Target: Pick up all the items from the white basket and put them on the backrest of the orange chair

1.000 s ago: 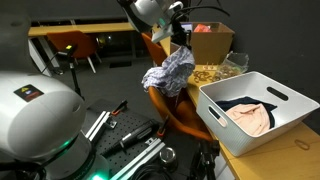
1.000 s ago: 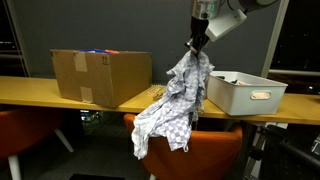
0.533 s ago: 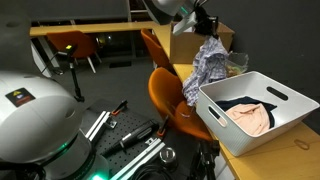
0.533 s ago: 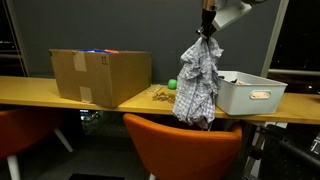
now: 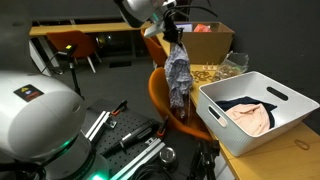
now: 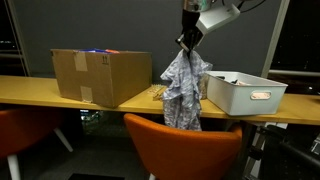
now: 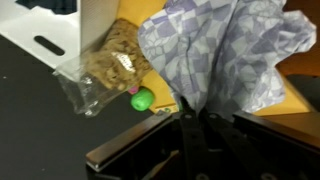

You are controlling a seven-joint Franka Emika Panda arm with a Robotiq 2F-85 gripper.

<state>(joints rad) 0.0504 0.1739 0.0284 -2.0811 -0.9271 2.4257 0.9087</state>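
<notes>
Next, I release the checked cloth from my gripper over the far end of the near orange chair's backrest [image 5: 159, 86].
My gripper [image 5: 172, 36] is shut on a grey-and-white checked cloth [image 5: 179, 78], which hangs straight down from it over the orange chair [image 5: 163, 98]. In an exterior view the cloth [image 6: 184, 90] hangs from the gripper [image 6: 187, 40] above the chair's backrest [image 6: 170, 145]. In the wrist view the cloth [image 7: 225, 50] bunches just past the shut fingers [image 7: 192, 115]. The white basket [image 5: 291, 113] stands on the table and holds a dark item [image 5: 242, 101] and a pink item [image 5: 250, 118]. The basket also shows in an exterior view [image 6: 245, 95].
A cardboard box [image 6: 100, 75] and a clear bag of brownish bits [image 7: 105, 68] sit on the wooden table [image 6: 60, 95], with a small green ball [image 7: 142, 99] by the bag. Another orange chair [image 5: 72, 43] stands at the back. The robot's white base [image 5: 35, 110] fills the near corner.
The arm has swung the hanging cloth away from the basket and back over the orange chair. The cloth hangs narrower now.
</notes>
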